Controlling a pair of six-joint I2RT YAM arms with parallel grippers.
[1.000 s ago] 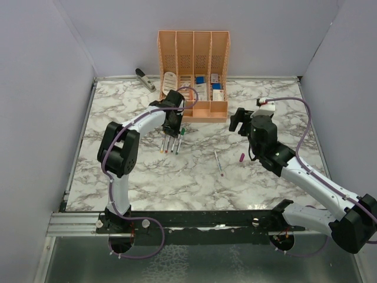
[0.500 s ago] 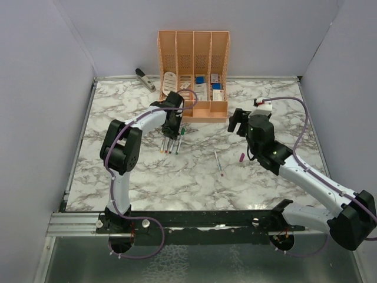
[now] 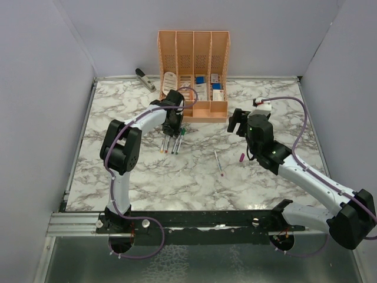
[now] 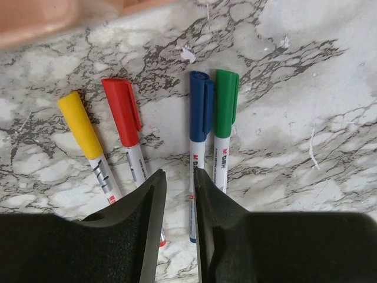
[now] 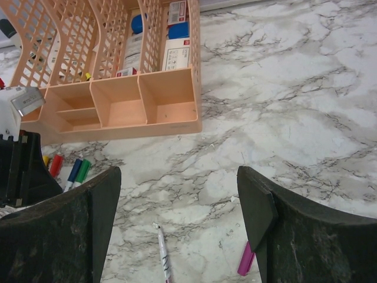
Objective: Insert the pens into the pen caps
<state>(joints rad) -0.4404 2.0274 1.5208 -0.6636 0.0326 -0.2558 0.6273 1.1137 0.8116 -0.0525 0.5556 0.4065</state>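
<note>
Next, I move my right gripper to the uncapped grey-white pen and close it on the pen's body [image 3: 217,158] [image 5: 161,240] just behind its writing tip.
Four capped pens lie side by side in the left wrist view: yellow cap [image 4: 80,125], red cap [image 4: 122,112], blue cap [image 4: 200,106], green cap [image 4: 226,103]. They show as a row [image 3: 171,143] in the top view. My left gripper [image 4: 179,177] hovers just over them, jaws a narrow gap apart and empty. One uncapped grey-white pen [image 3: 218,162] lies mid-table, also in the right wrist view [image 5: 163,254]. The magenta cap [image 3: 241,157] lies loose to its right, also in the right wrist view [image 5: 246,262]. My right gripper [image 5: 178,177] is wide open and empty above them.
The orange organizer [image 3: 193,76] with white stationery stands at the back, just behind the left gripper [image 3: 174,125]; its front tray [image 5: 118,109] shows in the right wrist view. A grey stapler [image 3: 145,79] lies at the back left. Grey walls enclose the marble table [image 3: 283,100].
My right arm has shifted slightly left and toward the back. The left gripper has stayed almost still over the capped pens.
</note>
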